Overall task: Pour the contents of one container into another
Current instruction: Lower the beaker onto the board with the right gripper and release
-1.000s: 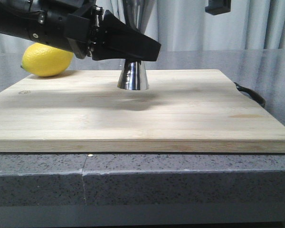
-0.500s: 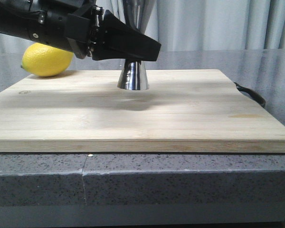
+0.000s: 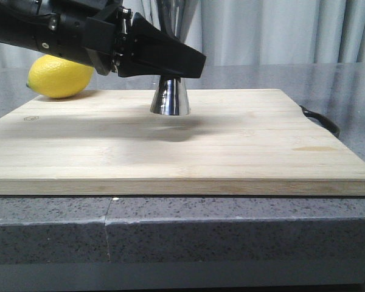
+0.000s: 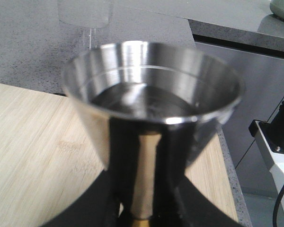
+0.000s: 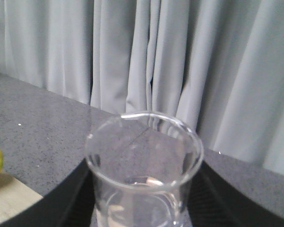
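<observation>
My right gripper should set the glass beaker down and release it on the wooden board (image 3: 248, 104), in between the steel jigger and the black handle.
The steel jigger (image 3: 170, 97) is held upright above the wooden board (image 3: 231, 146), and its wide upper cup (image 4: 154, 109) is empty. My left gripper (image 3: 184, 63) is shut on its narrow waist; in the left wrist view the left gripper (image 4: 146, 201) has black fingers (image 4: 116, 189) on both sides of the gold band. The glass beaker (image 5: 144, 165) sits upright in my right gripper (image 5: 143, 210), which is shut on it, with a little liquid low inside. The beaker (image 4: 85, 12) also shows blurred above and beyond the jigger. The right gripper is outside the front view.
A yellow lemon (image 3: 59, 76) lies at the board's far left corner. A black handle (image 3: 321, 120) sticks out from the board's right side. The grey stone counter (image 3: 231, 228) carries the board, and grey curtains (image 5: 146, 61) hang behind.
The black part of the right arm at the top of the front view has gone up out of the frame. The left gripper and the jigger have not moved.
</observation>
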You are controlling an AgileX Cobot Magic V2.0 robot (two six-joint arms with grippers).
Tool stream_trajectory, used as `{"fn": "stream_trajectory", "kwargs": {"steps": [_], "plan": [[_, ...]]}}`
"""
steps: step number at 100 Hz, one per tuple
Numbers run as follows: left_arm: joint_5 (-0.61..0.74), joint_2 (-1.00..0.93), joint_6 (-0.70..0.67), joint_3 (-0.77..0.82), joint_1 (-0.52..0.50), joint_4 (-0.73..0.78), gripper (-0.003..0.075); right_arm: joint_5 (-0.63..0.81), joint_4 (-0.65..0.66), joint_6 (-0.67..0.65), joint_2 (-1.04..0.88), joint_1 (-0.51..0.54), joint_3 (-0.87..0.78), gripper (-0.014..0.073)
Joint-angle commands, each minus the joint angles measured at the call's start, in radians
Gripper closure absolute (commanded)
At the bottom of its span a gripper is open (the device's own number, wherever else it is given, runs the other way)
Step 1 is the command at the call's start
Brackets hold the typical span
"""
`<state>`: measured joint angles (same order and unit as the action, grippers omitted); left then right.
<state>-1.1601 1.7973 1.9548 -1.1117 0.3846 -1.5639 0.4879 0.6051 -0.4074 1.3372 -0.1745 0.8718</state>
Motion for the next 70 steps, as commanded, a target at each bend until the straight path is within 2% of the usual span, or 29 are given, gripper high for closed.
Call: {"fn": "stream_trajectory", "kwargs": {"steps": [1,23,42,70], "plan": [[-0.119,-0.056,-0.008,-0.033,0.009,-0.075,0.0739,0.101,-0.022,-0.019,-0.008,0.027,-0.018,0.0365],[-0.119,-0.056,-0.008,-0.033,0.009,-0.077,0.0739,0.252,-0.022,-0.017,0.065,0.032,-0.129,0.0365],[-0.119,-0.056,-0.008,-0.033,0.009,-0.077,0.0739,0.345,-0.01,-0.013,0.167,0.032,-0.131,0.0365],[-0.119,-0.056,-0.008,-0.033,0.009,-0.077,0.0739,0.437,-0.01,0.073,0.283,0.032,-0.131,0.0365]]}}
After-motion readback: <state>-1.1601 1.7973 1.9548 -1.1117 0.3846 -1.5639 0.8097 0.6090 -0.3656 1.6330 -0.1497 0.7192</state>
